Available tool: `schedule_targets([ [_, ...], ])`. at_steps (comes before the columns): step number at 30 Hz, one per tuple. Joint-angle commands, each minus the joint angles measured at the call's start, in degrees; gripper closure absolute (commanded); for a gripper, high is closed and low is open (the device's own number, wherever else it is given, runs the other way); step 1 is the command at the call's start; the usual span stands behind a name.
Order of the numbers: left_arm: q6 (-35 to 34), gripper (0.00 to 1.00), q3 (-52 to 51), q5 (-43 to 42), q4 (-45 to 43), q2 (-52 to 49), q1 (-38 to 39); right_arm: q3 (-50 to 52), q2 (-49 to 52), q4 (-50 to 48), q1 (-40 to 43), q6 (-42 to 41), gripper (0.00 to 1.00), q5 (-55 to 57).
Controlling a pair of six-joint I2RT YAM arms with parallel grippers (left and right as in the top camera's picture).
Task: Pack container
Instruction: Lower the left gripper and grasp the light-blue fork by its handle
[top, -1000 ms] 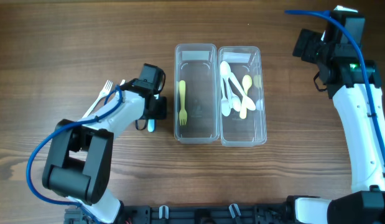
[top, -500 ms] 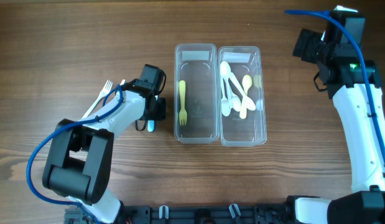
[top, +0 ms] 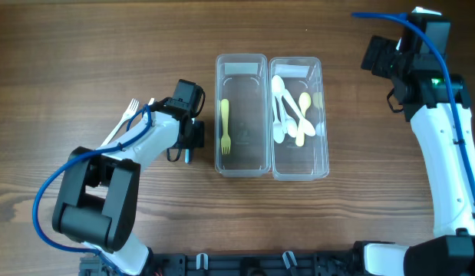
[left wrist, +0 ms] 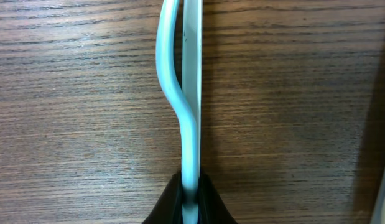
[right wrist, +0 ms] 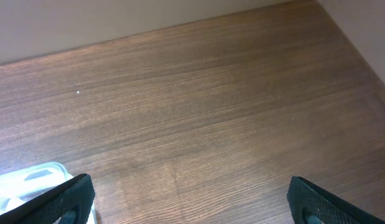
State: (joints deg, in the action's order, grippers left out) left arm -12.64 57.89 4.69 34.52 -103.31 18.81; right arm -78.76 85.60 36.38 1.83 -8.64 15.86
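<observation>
My left gripper will lay the light blue utensil flat, as its bend stands edge-on in this gripper, and take the utensil's handle (left wrist: 190, 154) across its width before packing.
Two clear containers stand side by side at the table's middle. The left container (top: 241, 57) holds a yellow fork (top: 225, 125). The right container (top: 295, 62) holds several white and yellow spoons (top: 291, 115). My left gripper (top: 188, 142) is just left of the left container, down at the table, shut on the handle of a light blue utensil (left wrist: 191, 93); its jaws (left wrist: 190, 202) pinch the handle and the utensil's head shows edge-on ahead of them. My right gripper (top: 375, 55) is open and empty at the far right, its fingers (right wrist: 192, 199) wide apart over bare wood.
White plastic forks (top: 130, 112) lie on the table at the left, partly under my left arm. A corner of the right container shows in the right wrist view (right wrist: 37, 177). The wood table (top: 84, 46) surrounds everything.
The blue utensil's end below my left gripper shows less in the overhead view than before. The right arm has not moved.
</observation>
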Motion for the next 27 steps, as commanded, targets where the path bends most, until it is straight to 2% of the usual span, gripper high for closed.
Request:
schedule_targets([
  [1, 0.44, 0.96, 0.11, 4.90, 2.73, -1.90, -0.33, -0.42, 0.31, -0.11, 0.07, 1.01, 0.00, 0.22],
  [5, 0.42, 0.96, 1.51, 5.07, 5.22, -0.52, -0.33, -0.42, 0.31, -0.11, 0.07, 1.01, 0.00, 0.22],
  [6, 0.24, 0.93, 1.51, 5.05, 5.09, -0.02, -0.33, -0.42, 0.31, -0.11, 0.07, 1.01, 0.00, 0.22],
  [9, 0.26, 0.51, 1.51, 5.05, 4.72, 0.15, -0.33, -0.42, 0.31, -0.11, 0.07, 1.01, 0.00, 0.22],
  [11, 0.26, 0.37, 1.49, 5.05, 4.57, 0.15, -0.33, -0.42, 0.31, -0.11, 0.07, 1.03, 0.00, 0.22],
  [12, 0.26, 0.25, 1.49, 5.03, 4.59, 0.15, -0.33, -0.42, 0.31, -0.11, 0.07, 1.03, 0.00, 0.22],
  [13, 0.24, 0.27, 1.49, 5.03, 4.70, 0.15, -0.33, -0.42, 0.31, -0.11, 0.07, 0.98, 0.00, 0.22],
  [16, 0.24, 0.49, 1.49, 4.26, 5.60, 0.15, -0.33, -0.42, 0.31, -0.11, 0.07, 1.01, 0.00, 0.22],
  [18, 0.22, 0.57, 1.49, 2.56, 6.95, 0.15, -0.33, -0.42, 0.31, -0.11, 0.07, 1.03, 0.00, 0.22],
  [21, -1.90, 0.61, 1.49, 1.14, 10.03, 0.15, -0.33, -0.42, 0.31, -0.11, 0.07, 1.01, 0.00, 0.22],
  [27, -3.28, 0.81, 1.49, 1.11, 13.00, 0.15, -0.33, -0.42, 0.31, -0.11, 0.07, 1.01, 0.00, 0.22],
])
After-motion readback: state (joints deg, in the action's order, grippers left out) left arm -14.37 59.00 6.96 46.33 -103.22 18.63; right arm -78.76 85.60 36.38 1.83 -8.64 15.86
